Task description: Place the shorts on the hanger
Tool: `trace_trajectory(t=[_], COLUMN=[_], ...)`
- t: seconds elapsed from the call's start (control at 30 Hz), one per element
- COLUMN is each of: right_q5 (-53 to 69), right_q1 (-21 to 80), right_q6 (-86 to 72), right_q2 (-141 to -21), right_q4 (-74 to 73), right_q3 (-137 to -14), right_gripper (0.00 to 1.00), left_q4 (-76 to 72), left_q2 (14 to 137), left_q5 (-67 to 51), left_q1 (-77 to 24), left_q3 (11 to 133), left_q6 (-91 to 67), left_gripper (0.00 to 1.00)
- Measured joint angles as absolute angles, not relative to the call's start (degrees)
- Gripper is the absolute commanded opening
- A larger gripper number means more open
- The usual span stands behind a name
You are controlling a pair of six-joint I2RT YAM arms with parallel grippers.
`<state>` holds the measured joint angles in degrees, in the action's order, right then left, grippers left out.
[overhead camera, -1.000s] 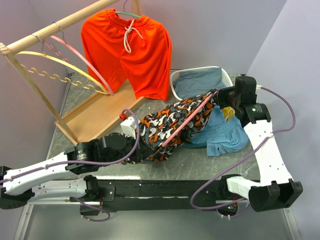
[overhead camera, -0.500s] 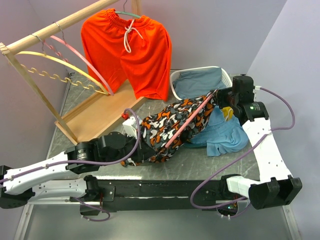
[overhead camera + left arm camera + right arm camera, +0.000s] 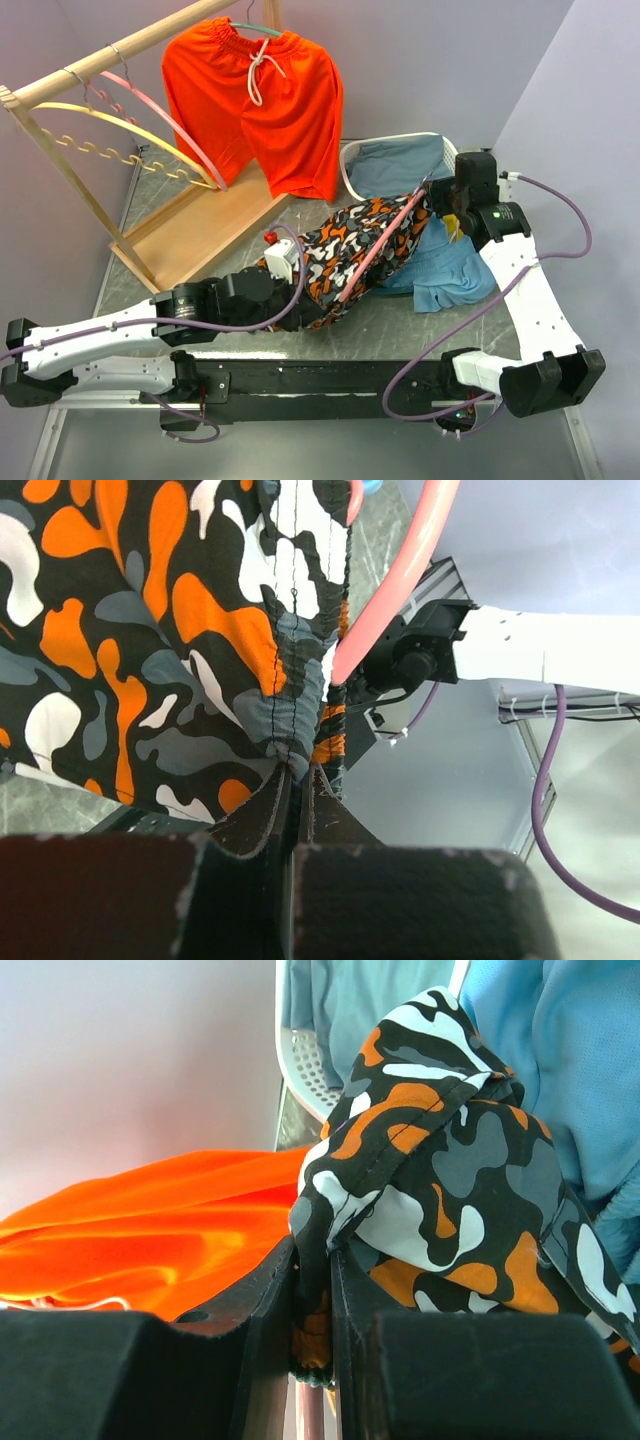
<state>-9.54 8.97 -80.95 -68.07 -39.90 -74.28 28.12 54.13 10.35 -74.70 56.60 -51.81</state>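
Next, I release the gathered waistband with my left gripper at the near end of the slanted pink hanger (image 3: 336,279).
The camouflage shorts (image 3: 350,245) are stretched above the table between both grippers, with the pink hanger (image 3: 385,240) lying slanted across them. My left gripper (image 3: 305,292) is shut on the gathered waistband at the shorts' near left end (image 3: 285,750); the hanger's pink arm (image 3: 400,570) rises just to the right of the fabric. My right gripper (image 3: 437,200) is shut on a fold of the shorts (image 3: 420,1160) at the far right end, and a pinkish bar of the hanger (image 3: 312,1415) shows low between its fingers.
A wooden rack (image 3: 120,55) at the back left carries plain orange shorts (image 3: 260,100), a yellow hanger (image 3: 110,120) and another pink hanger (image 3: 165,115). A white basket (image 3: 400,165) with blue cloth stands behind the right gripper. More blue cloth (image 3: 445,265) lies under it.
My left gripper has moved right and slightly toward the near edge with the waistband, bunching the shorts shorter. My right gripper has shifted very slightly left, and the hanger stands steeper.
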Motion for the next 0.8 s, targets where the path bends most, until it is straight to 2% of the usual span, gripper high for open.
trace_trajectory(t=[0.43, 0.63, 0.67, 0.8], right_q5=[-16.6, -18.6, -18.5, -18.6], right_q1=[13.7, 17.6, 17.8, 19.4], right_q6=[-82.6, -83.1, -83.1, -83.3], right_q2=[-67.4, -64.9, -64.6, -63.1], right_q4=[-38.3, -34.3, -33.8, -32.4], right_q3=[-74.1, -69.8, -69.1, -66.3], right_gripper=[0.0, 0.0, 0.0, 0.0], left_q4=[27.7, 28.9, 29.1, 29.5], left_q2=[54.4, 55.6, 56.3, 60.3], left_q5=[13.3, 17.0, 17.2, 16.9], left_q1=[-75.0, -74.3, -73.5, -68.4], left_q3=[58.0, 60.3, 61.3, 65.9], left_q6=[-58.8, -61.2, -61.1, -60.7], left_gripper=[0.01, 0.08, 0.15, 0.13])
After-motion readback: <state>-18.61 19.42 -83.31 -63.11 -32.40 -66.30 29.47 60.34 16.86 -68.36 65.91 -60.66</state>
